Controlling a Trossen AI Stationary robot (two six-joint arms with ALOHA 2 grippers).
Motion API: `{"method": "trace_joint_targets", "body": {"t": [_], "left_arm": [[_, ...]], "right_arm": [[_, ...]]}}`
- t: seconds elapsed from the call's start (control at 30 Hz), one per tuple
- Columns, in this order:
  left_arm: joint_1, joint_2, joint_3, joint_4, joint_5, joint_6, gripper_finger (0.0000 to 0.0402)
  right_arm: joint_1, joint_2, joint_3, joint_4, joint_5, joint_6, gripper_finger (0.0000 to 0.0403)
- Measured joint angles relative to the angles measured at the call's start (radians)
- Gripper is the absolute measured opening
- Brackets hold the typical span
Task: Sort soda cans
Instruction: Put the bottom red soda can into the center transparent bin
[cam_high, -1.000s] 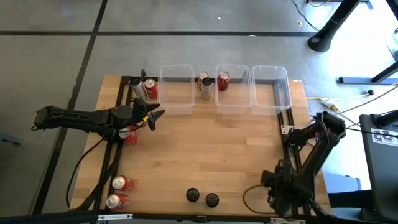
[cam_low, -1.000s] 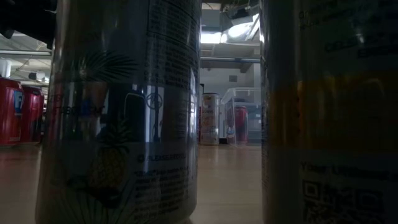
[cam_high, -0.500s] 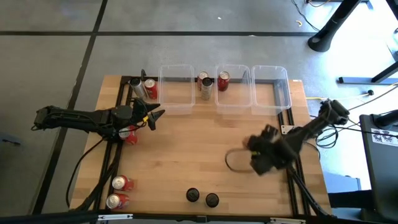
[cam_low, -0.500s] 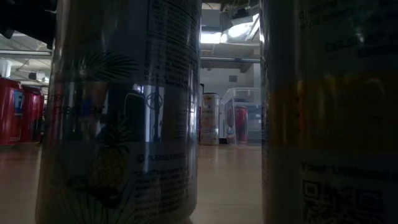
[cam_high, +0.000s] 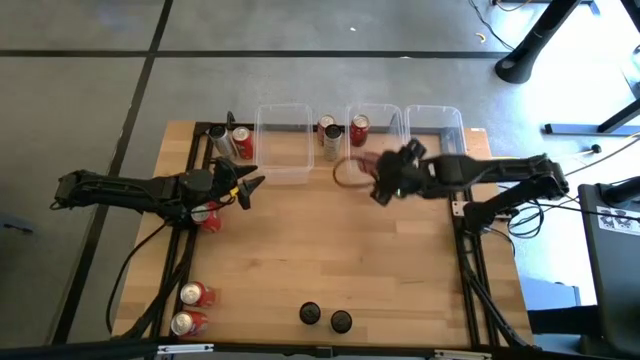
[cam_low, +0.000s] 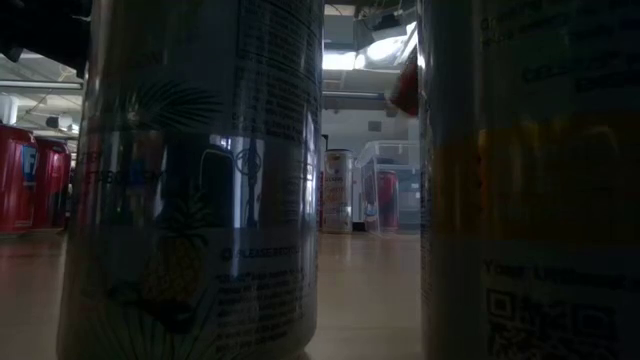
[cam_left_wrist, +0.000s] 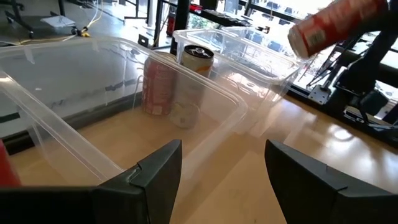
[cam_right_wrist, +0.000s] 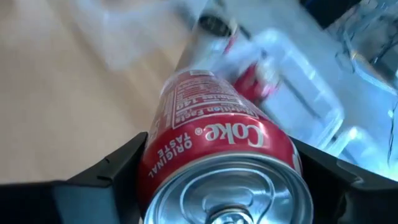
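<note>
Next, I set the red Coke can down with my right gripper in the middle bin (cam_high: 373, 138) (cam_right_wrist: 280, 101), next to the standing red can.
My right gripper (cam_high: 372, 182) hangs in the air before the clear bins at the far edge, shut on a red Coke can (cam_right_wrist: 219, 163). The same can shows tilted in the left wrist view (cam_left_wrist: 333, 25). My left gripper (cam_left_wrist: 221, 180) is open and holds nothing, hovering over the table's left side (cam_high: 250, 185) and facing the left bin (cam_left_wrist: 124, 81). A red can (cam_high: 358, 130) stands in the middle bin (cam_high: 376, 165). A silver can (cam_high: 327, 135) stands on the table between the left and middle bins. Two dark cans (cam_high: 310, 314) stand upright at the near edge. My right gripper pinches the Coke can's side wall (cam_right_wrist: 149, 168) between its two fingers (cam_right_wrist: 102, 183), one on each side of the body near the silver top end. The can lies along the fingers, top toward the wrist. It is tilted and lifted clear of the table.
Three clear bins (cam_high: 285, 140) (cam_high: 435, 140) line the far edge. Two cans (cam_high: 230, 142) stand at the far left, one red can (cam_high: 208, 217) under my left arm, two red cans (cam_high: 190, 308) at the near left. Black rails (cam_high: 465, 250) edge both sides.
My right gripper has swung from the table's near right corner up and toward the far edge, turning as it went, and now hangs before the middle bin with the red can. My left gripper has kept still.
</note>
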Motion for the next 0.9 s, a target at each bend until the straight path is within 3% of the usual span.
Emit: {"method": "trace_joint_targets", "body": {"t": [0.2, 0.53, 0.9], "left_arm": [[0.0, 0.0, 0.0, 0.0, -0.001, 0.006, 0.0221], [0.0, 0.0, 0.0, 0.0, -0.001, -0.008, 0.0221], [0.0, 0.0, 0.0, -0.014, -0.001, -0.005, 0.0221]], "right_arm": [[-0.193, -0.002, 0.065, 0.01, -0.057, -0.149, 0.0291], [-0.529, 0.094, 0.065, 0.038, -0.417, -0.209, 0.0291], [-0.674, 0.246, 0.065, 0.05, -0.47, -0.244, 0.0291]]}}
